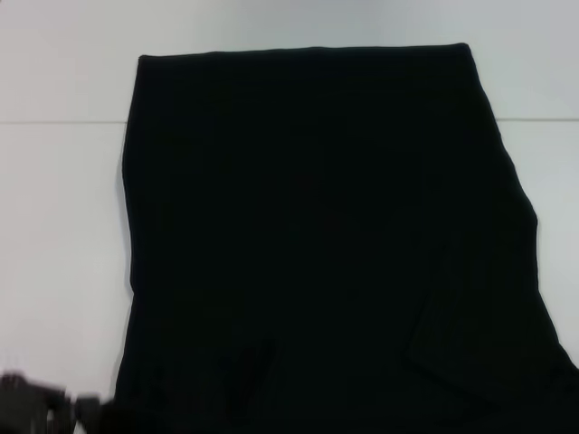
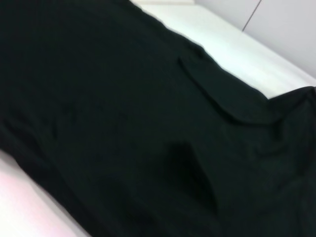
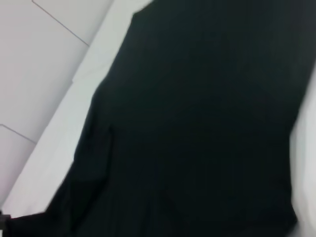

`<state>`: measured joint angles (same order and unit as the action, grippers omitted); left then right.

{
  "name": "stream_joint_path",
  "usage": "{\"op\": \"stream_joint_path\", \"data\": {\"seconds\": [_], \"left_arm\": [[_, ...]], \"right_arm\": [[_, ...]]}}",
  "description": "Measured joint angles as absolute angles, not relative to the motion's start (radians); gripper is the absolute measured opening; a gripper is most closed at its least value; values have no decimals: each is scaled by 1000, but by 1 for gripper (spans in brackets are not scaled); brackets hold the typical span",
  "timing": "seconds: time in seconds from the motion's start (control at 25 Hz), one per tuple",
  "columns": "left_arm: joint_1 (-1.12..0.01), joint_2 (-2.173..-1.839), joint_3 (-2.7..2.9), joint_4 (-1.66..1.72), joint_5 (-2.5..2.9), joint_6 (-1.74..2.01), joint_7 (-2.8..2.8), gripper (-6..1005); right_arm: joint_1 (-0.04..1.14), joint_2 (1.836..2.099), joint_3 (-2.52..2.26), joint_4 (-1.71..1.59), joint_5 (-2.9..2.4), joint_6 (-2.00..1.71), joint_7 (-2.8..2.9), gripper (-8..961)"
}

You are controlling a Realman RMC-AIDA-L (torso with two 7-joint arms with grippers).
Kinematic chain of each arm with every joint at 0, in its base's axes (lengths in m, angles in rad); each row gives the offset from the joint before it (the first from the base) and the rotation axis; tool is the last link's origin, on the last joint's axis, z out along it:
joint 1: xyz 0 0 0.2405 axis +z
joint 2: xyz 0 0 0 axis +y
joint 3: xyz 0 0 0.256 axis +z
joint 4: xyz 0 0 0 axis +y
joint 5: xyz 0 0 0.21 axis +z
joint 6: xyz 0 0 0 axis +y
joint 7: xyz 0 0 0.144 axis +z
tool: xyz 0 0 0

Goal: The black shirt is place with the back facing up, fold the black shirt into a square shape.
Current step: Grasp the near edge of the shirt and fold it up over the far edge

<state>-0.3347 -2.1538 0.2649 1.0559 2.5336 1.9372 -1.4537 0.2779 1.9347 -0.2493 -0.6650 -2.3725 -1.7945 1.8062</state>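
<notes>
Next, my left gripper releases the black shirt's near corner on its far side edge (image 1: pixel 143 110), by the seam of the table.
The black shirt (image 1: pixel 317 235) lies on the white table (image 1: pixel 54 226) with its near end held up by my grippers, plain side up, as a tall block that widens toward me. Its far edge is straight, and a folded flap shows on its near right part (image 1: pixel 470 353). Its near end runs out of the head view. The cloth fills the left wrist view (image 2: pixel 123 123), with a folded flap edge across it, and also the right wrist view (image 3: pixel 197 123). A grey-black part of my left gripper (image 1: pixel 41 402) shows at the near left corner, just beside the shirt's near left edge. My right gripper is out of view.
White table surface shows to the left, right and beyond the shirt. A seam line (image 1: pixel 63 121) crosses the table at the far side. In the right wrist view the table edge (image 3: pixel 64 123) and a tiled floor (image 3: pixel 34 64) lie beyond the shirt.
</notes>
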Motion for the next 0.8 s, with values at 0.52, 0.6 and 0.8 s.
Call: {"op": "stream_joint_path", "data": {"seconds": [0.52, 0.6, 0.8], "left_arm": [[-720, -2013, 281, 760, 2484, 1563, -1625, 21], [-754, -2009, 295, 729, 2484, 1481, -1640, 21], [-841, -2009, 344, 636, 2478, 1204, -1664, 22]], "right_arm": [[600, 1897, -190, -580, -2371, -1489, 1886, 31], [641, 1894, -199, -547, -2369, -1404, 1889, 31], [743, 1901, -221, -467, -2357, -1169, 1888, 32]]}}
